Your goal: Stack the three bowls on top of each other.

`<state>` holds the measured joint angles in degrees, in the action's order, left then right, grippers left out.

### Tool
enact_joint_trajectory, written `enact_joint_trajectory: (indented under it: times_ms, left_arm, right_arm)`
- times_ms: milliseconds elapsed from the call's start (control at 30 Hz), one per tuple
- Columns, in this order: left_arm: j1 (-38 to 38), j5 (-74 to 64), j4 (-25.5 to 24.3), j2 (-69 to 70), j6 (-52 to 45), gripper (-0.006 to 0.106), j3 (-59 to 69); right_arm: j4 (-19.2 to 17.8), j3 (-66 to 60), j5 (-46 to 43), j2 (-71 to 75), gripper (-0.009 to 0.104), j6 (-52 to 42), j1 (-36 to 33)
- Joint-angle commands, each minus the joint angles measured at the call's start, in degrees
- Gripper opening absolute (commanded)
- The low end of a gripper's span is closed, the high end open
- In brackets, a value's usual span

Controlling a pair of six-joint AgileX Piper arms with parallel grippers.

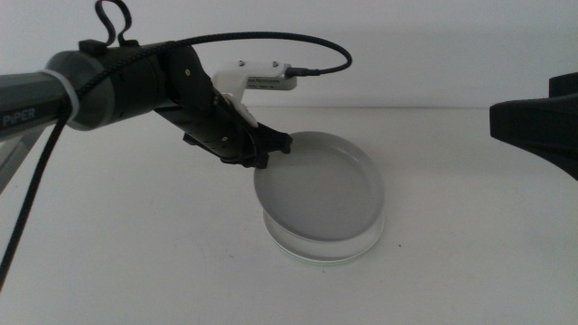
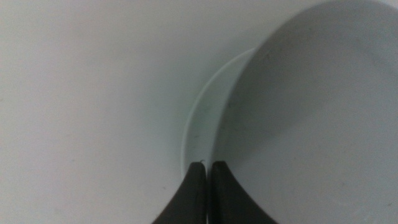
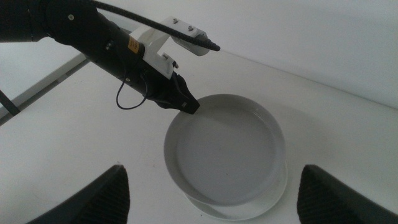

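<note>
The grey bowl, now tilted at the mint bowl, will be let go by my left gripper inside the pale mint green bowl (image 1: pixel 324 213), nested level with its rim.
The grey bowl (image 1: pixel 321 185) hangs tilted, its left rim raised, and its lower edge rests in or just over the pale mint green bowl (image 1: pixel 327 249) at mid-table. My left gripper (image 1: pixel 271 149) is shut on the grey bowl's raised rim. In the left wrist view the left gripper (image 2: pixel 207 165) pinches that rim, with the grey bowl (image 2: pixel 311 112) on one side and a crescent of the mint bowl (image 2: pixel 204 118) beside it. My right gripper (image 3: pixel 212 171) waits open at the right, apart from the grey bowl (image 3: pixel 227 149) and the mint bowl (image 3: pixel 264 208). The right gripper (image 1: pixel 542 122) shows at the picture's edge.
The white table (image 1: pixel 135 253) is bare around the bowls. A black cable (image 1: pixel 298 41) loops over the left arm's white wrist camera (image 1: pixel 262 79). The table's edge with a metal frame (image 3: pixel 43 87) runs behind the left arm.
</note>
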<state>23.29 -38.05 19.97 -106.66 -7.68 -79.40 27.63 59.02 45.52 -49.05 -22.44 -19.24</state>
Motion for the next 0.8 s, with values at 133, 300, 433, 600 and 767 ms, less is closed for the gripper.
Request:
enact_joint_trajectory:
  times_ms: [133, 300, 433, 600, 767]
  left_arm:
    - [2.0, 3.4, 1.0, -0.2, 0.7, -0.002, 0.1]
    - [2.2, 3.9, 0.7, -2.6, 0.7, -0.002, -0.1]
    - [1.9, 4.5, 0.0, -3.7, 1.2, -0.002, -0.1]
    - [1.8, 5.3, -0.8, -4.8, 1.7, -0.002, -0.1]
    - [1.8, 5.2, -0.8, -4.9, 1.7, 0.001, -0.1]
  right_arm:
    - [-0.1, -0.1, -0.5, 0.2, 0.093, -0.1, 0.3]
    - [-0.1, -0.1, -0.5, 0.2, 0.093, -0.1, 0.3]
    - [-0.1, -0.1, -0.5, 0.2, 0.093, -0.1, 0.3]
    - [-0.1, -0.1, -0.5, 0.2, 0.093, -0.1, 0.3]
    - [-0.1, -0.1, -0.5, 0.2, 0.093, -0.1, 0.3]
